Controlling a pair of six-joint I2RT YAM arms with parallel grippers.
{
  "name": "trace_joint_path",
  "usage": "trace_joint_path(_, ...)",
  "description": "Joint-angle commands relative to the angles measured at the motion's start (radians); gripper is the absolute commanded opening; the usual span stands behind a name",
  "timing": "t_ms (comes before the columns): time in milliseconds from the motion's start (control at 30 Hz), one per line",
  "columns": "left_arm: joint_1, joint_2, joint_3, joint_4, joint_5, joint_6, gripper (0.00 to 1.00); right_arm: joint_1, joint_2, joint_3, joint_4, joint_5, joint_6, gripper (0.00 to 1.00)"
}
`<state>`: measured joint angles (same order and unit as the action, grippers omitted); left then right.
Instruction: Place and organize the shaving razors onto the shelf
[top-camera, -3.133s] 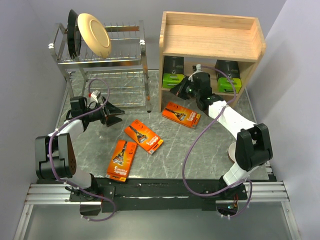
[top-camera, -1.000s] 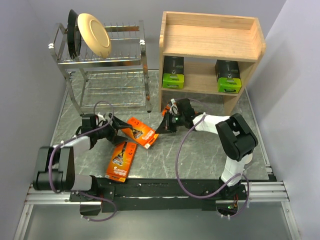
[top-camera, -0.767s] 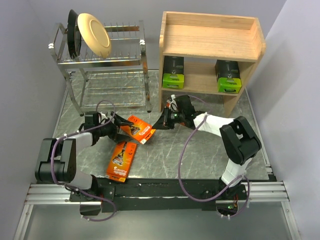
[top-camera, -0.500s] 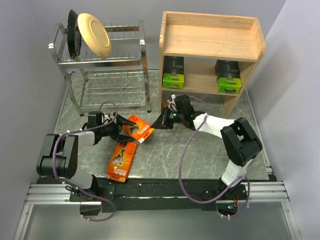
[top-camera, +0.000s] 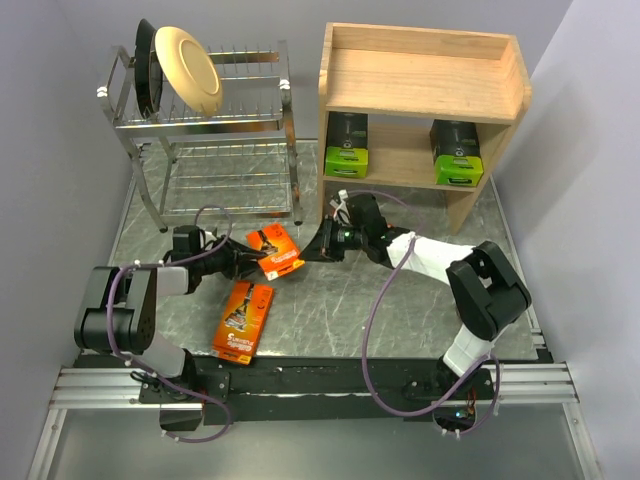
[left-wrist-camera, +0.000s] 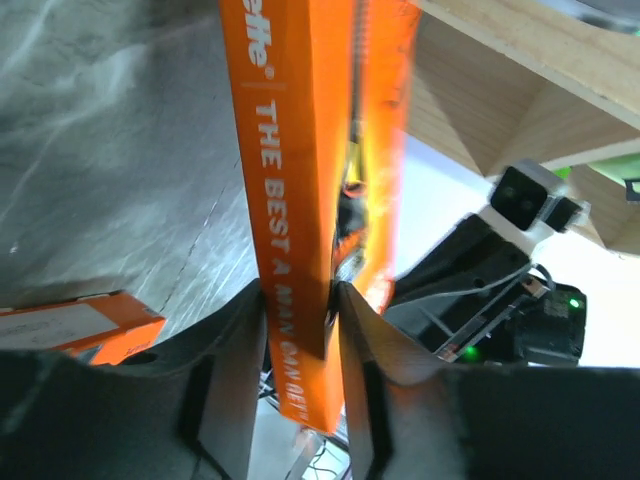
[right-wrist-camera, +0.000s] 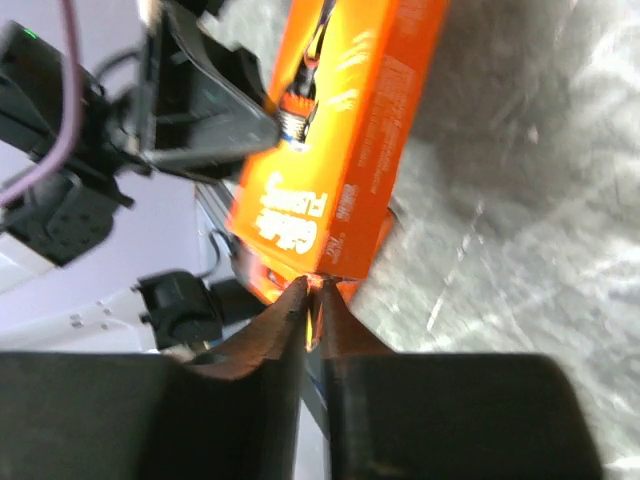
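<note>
My right gripper's fingers are closed only at the corner of the held pack, so I need to open them and grip its long side (top-camera: 290, 244) deeper before my left gripper opens.
An orange razor pack (top-camera: 277, 248) stands tipped up between my two grippers, off the table. My left gripper (top-camera: 250, 262) is shut on its long edge; in the left wrist view both fingers press the pack (left-wrist-camera: 290, 180) at the gripper (left-wrist-camera: 300, 300). My right gripper (top-camera: 322, 247) pinches the pack's thin opposite end; in the right wrist view a sliver of the pack (right-wrist-camera: 340, 150) sits between the nearly closed tips (right-wrist-camera: 315, 285). A second orange pack (top-camera: 243, 318) lies flat near the front. Two black, green-ended packs (top-camera: 347, 145) (top-camera: 457, 152) stand on the lower tier of the wooden shelf (top-camera: 425, 85).
A chrome dish rack (top-camera: 210, 150) holding a cream plate (top-camera: 188, 68) stands at the back left. The shelf's left side panel (top-camera: 325, 150) rises just behind my right gripper. The flat orange pack (left-wrist-camera: 70, 325) lies close below my left wrist.
My left gripper has closed from wide open onto the orange pack. The pack has tipped up and shifted slightly toward the back. The right fingers have eased apart a little.
</note>
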<state>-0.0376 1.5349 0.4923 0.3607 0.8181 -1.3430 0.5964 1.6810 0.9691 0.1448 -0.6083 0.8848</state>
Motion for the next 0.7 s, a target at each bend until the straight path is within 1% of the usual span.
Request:
trace_joint_path(0, 0.034, -0.030, -0.032, 0.134, 0.061, 0.034, 0.36, 0.011, -0.038, -0.044, 0.018, 0.004, -0.035, 0.38)
trace_joint_path(33, 0.035, -0.032, -0.035, 0.142, 0.068, 0.038, 0.36, 0.008, -0.040, -0.047, 0.019, 0.005, -0.032, 0.46)
trace_joint_path(67, 0.059, -0.033, -0.037, 0.147, 0.075, 0.039, 0.33, 0.006, -0.040, -0.049, 0.019, 0.010, -0.020, 0.53)
trace_joint_path(100, 0.065, -0.036, -0.038, 0.150, 0.084, 0.044, 0.33, 0.002, -0.041, -0.053, 0.028, 0.007, -0.011, 0.66)
trace_joint_path(200, 0.073, -0.055, -0.049, 0.156, 0.090, 0.053, 0.31, -0.003, -0.029, -0.052, 0.053, -0.005, 0.016, 0.79)
trace_joint_path(233, 0.071, -0.065, -0.054, 0.156, 0.090, 0.056, 0.29, -0.001, -0.026, -0.049, 0.056, -0.007, 0.026, 0.81)
trace_joint_path(300, 0.073, -0.076, -0.064, 0.155, 0.090, 0.056, 0.29, -0.003, -0.009, -0.043, 0.056, -0.002, 0.045, 0.87)
trace_joint_path(367, 0.073, -0.090, -0.067, 0.164, 0.098, 0.054, 0.30, -0.004, 0.014, -0.041, 0.067, -0.007, 0.074, 0.89)
trace_joint_path(400, 0.073, -0.094, -0.072, 0.170, 0.099, 0.050, 0.30, -0.003, 0.023, -0.040, 0.075, -0.007, 0.085, 0.92)
trace_joint_path(467, 0.071, -0.104, -0.080, 0.169, 0.108, 0.050, 0.30, -0.003, 0.051, -0.036, 0.087, -0.008, 0.124, 0.93)
trace_joint_path(567, 0.071, -0.120, -0.092, 0.159, 0.113, 0.051, 0.30, 0.000, 0.088, -0.014, 0.119, -0.034, 0.140, 0.92)
trace_joint_path(667, 0.065, -0.130, -0.097, 0.172, 0.118, 0.044, 0.30, 0.005, 0.120, 0.022, 0.141, -0.065, 0.144, 0.89)
